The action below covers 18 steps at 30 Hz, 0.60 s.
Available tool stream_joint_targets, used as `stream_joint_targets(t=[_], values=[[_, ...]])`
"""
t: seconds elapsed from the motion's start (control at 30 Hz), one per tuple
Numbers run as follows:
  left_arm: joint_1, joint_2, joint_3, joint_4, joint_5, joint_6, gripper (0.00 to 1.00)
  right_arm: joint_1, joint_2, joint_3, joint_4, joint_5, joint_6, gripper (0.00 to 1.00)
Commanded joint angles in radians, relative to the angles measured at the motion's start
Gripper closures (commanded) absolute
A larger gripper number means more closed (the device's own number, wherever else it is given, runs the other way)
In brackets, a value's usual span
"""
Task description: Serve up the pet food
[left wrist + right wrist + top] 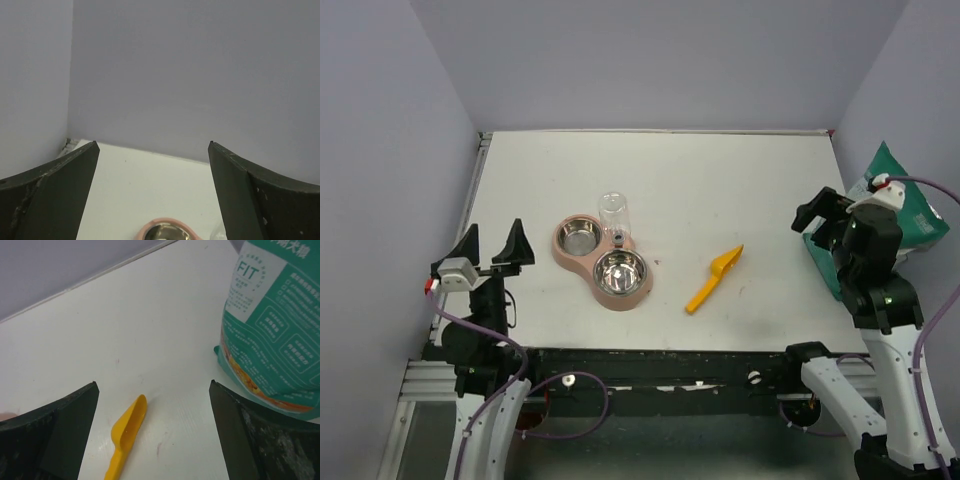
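Next, my right gripper should go to the middle of the top edge [922,195] of the teal-green food bag and close there.
No loose pet food shows in any view. A teal-green food bag [905,215] with a white label stands at the table's right edge; it fills the upper right of the right wrist view [272,325]. A yellow scoop [713,279] lies empty on the table, also seen in the right wrist view [126,432]. A pink double feeder [601,262] holds two empty steel bowls and a clear water bottle [614,216]. My left gripper [492,249] is open and empty, left of the feeder. My right gripper [825,218] is open and empty beside the bag, right of the scoop.
Grey walls close in the white table [660,180] at the back and both sides. The feeder's rear bowl [167,233] shows at the bottom of the left wrist view. Cables hang by both arm bases at the near edge.
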Motion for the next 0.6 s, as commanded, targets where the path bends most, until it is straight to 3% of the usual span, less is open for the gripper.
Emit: stream_joint_targets(t=[0.0,0.1,0.23,0.37,0.5,0.57], values=[[-0.003,0.071,0.199,-0.359,-0.056,-0.183,0.01,0.005,0.087,0.159,-0.215,0.149,0.041,0.0],[-0.002,0.192,0.417,-0.6,-0.099,-0.272,0.01,0.006,0.178,0.283,-0.264,0.154,0.035,0.0],[-0.002,0.315,0.641,-0.827,-0.049,-0.349,0.01,0.005,0.323,0.488,-0.333,0.11,-0.007,0.0],[-0.003,0.372,0.738,-0.883,-0.029,-0.403,0.01,0.005,0.403,0.665,-0.351,0.073,0.001,0.0],[-0.002,0.439,0.842,-0.869,0.109,-0.345,0.01,0.005,0.352,0.655,-0.27,0.165,0.097,0.0],[-0.002,0.492,0.914,-0.915,0.151,-0.325,0.01,0.005,0.338,0.633,-0.22,0.105,0.018,0.0]])
